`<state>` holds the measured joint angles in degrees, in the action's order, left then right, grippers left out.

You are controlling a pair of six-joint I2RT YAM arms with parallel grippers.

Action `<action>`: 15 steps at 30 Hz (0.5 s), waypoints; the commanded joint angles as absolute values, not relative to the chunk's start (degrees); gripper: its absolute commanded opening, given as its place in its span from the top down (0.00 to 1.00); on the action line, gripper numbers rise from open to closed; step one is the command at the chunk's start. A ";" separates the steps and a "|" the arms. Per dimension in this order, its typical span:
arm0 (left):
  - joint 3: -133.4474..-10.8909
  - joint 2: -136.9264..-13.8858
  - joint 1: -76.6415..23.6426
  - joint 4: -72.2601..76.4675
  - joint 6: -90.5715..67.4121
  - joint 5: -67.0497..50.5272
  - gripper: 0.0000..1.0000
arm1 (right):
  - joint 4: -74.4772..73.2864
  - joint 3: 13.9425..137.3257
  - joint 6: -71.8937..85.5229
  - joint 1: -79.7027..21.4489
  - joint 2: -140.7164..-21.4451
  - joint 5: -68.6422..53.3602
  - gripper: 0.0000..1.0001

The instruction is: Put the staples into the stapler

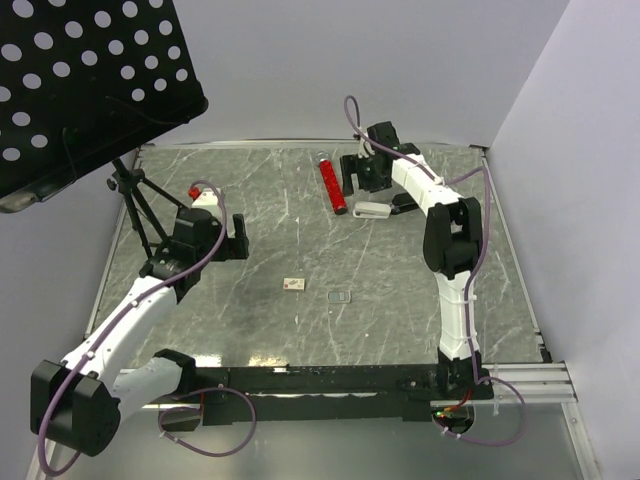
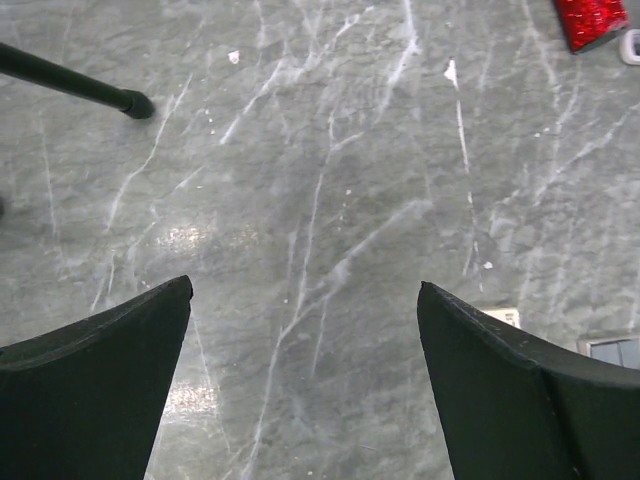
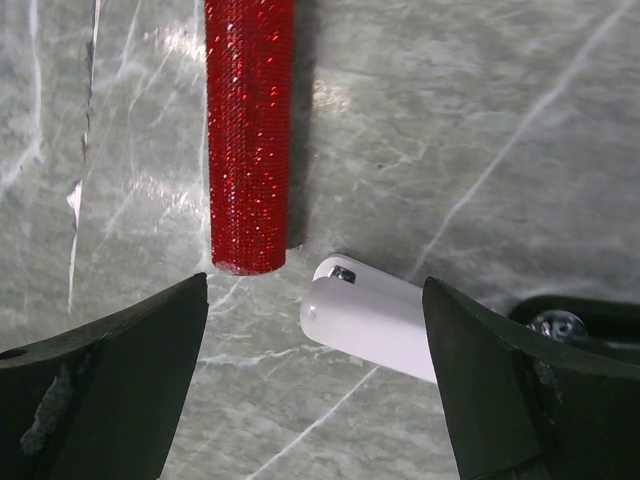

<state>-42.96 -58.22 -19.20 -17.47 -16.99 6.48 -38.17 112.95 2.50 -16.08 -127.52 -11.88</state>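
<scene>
The white stapler is next for my right gripper, which should go to it and close on the stapler's middle [image 1: 373, 210] [image 3: 400, 331], near the end of the red tube.
The stapler [image 1: 388, 207] lies at the back right of the table, a white rounded block [image 3: 372, 318] with a separate black object just right of it. The staples [image 1: 340, 297] are a small silver-grey strip at mid-table, also at the left wrist view's right edge [image 2: 612, 350]. My right gripper [image 1: 363, 183] is open and empty above the stapler's white end and the red tube's end; its jaws [image 3: 315, 283] stand wide apart. My left gripper [image 1: 240, 240] is open and empty over bare table at the left [image 2: 305, 288], well left of the staples.
A red glittery tube [image 1: 333, 185] lies just left of the stapler [image 3: 248, 130]. A small beige box piece [image 1: 293, 285] lies left of the staples [image 2: 500, 317]. A black perforated music stand [image 1: 90, 80] on a tripod [image 1: 135, 200] overhangs the back left; several legs show [image 2: 70, 85].
</scene>
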 commanded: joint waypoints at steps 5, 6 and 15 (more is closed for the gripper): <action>-43.95 -59.24 -19.07 -16.17 -15.73 9.05 0.01 | -44.56 115.32 -10.71 -15.21 -127.97 -18.20 0.06; -43.95 -59.41 -19.07 -16.08 -15.73 8.97 0.01 | -44.91 114.79 -13.16 -15.21 -127.79 -17.93 0.06; -43.95 -60.56 -19.16 -16.17 -15.65 8.09 0.01 | -44.74 110.39 -23.19 -15.29 -127.97 -11.87 0.11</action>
